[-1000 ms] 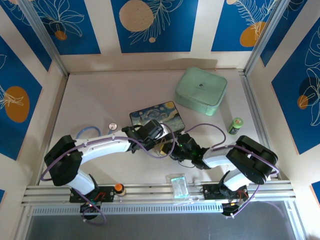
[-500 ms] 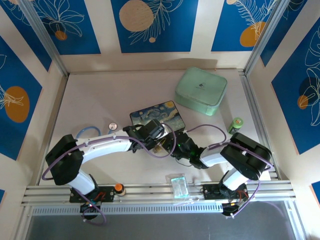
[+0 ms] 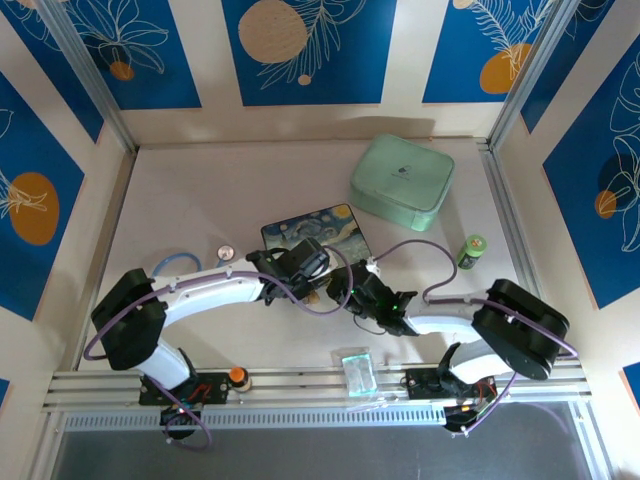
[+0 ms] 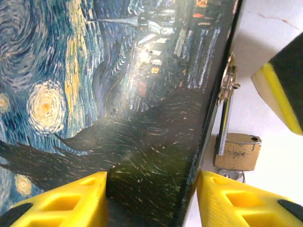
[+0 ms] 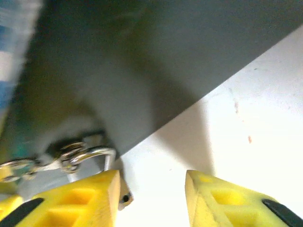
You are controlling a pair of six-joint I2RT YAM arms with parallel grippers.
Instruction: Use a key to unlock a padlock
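My left gripper is close by the brass padlock, so it should open and grab the painted box nearer its corner point(image 4: 182, 215), to leave room for my right gripper.
The brass padlock point(image 4: 236, 152) hangs by its silver shackle point(image 4: 221, 127) from the clasp point(image 4: 229, 85) on the near face of the painted box point(image 3: 320, 225). A scrap of silver metal point(image 4: 232, 176) shows under the padlock body; I cannot tell if it is the key. My left gripper point(image 4: 151, 198) straddles the box's near edge, one finger over the lid, one in front, jaws apart. My right gripper point(image 5: 151, 198) is open at the padlock. Its left finger covers the padlock body beside the shackle point(image 5: 97, 153), leaving only a corner point(image 5: 124, 198) in sight.
A mint-green case point(image 3: 402, 182) lies at the back right and a green can point(image 3: 471, 250) stands by the right wall. A clear plastic packet point(image 3: 357, 368) rests on the front rail. A small round disc point(image 3: 226, 252) and a blue loop point(image 3: 175, 262) lie left of the box.
The right arm's elbow has swung out to the right and nearer. Its gripper stays by the padlock, edged slightly toward the box. The left arm has not moved.
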